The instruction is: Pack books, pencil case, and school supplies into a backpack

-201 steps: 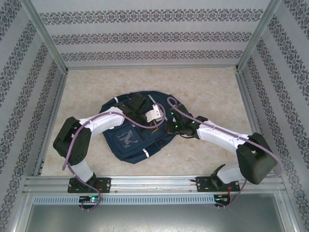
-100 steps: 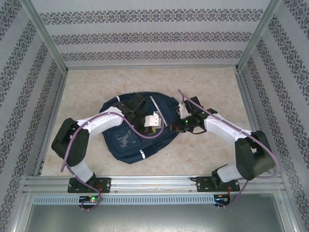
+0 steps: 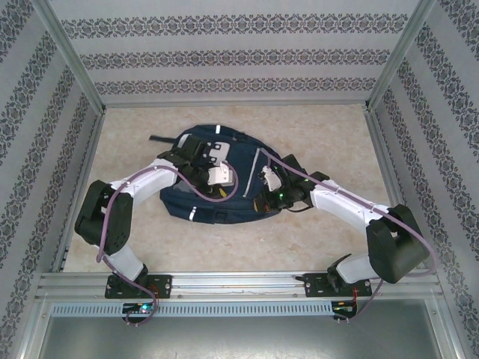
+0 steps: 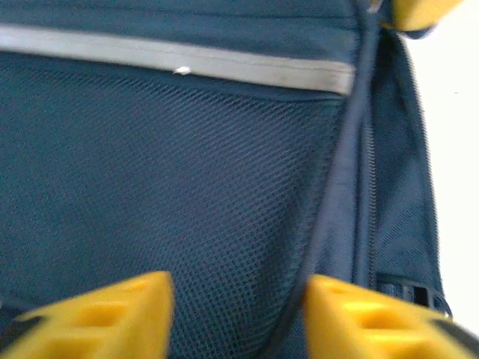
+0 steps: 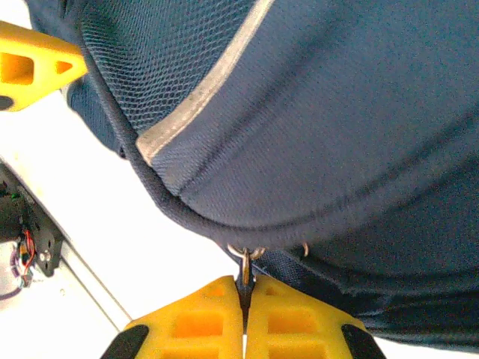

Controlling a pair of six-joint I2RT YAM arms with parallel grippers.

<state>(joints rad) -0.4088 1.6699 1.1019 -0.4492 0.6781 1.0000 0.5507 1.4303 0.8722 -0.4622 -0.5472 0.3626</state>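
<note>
Next, my left gripper pinches the backpack's edge (image 4: pixel 347 101) by the end of the reflective stripe, since its fingers straddle that edge far from the zipper pull.
The dark navy backpack (image 3: pixel 213 206) with white reflective stripes lies mid-table. My left gripper (image 3: pixel 217 173) is over its near part. In the left wrist view the yellow jaws (image 4: pixel 238 314) stand partly closed with the backpack's edge between them. My right gripper (image 3: pixel 267 178) is at the bag's right edge. In the right wrist view it (image 5: pixel 245 299) is shut on a black zipper pull (image 5: pixel 245 268) hanging from a metal ring on the backpack (image 5: pixel 337 112). The booklet, pencil case, orange square and pen are hidden or out of view.
Patterned walls and metal rails enclose the beige table (image 3: pixel 322 134) on three sides. The arm bases stand on the near rail (image 3: pixel 239 284). A fingertip of the left gripper (image 5: pixel 30 67) shows at the top left of the right wrist view.
The backpack has turned and shifted toward the far side. Both grippers moved with it, the left one up and left, the right one staying at the bag's right edge.
</note>
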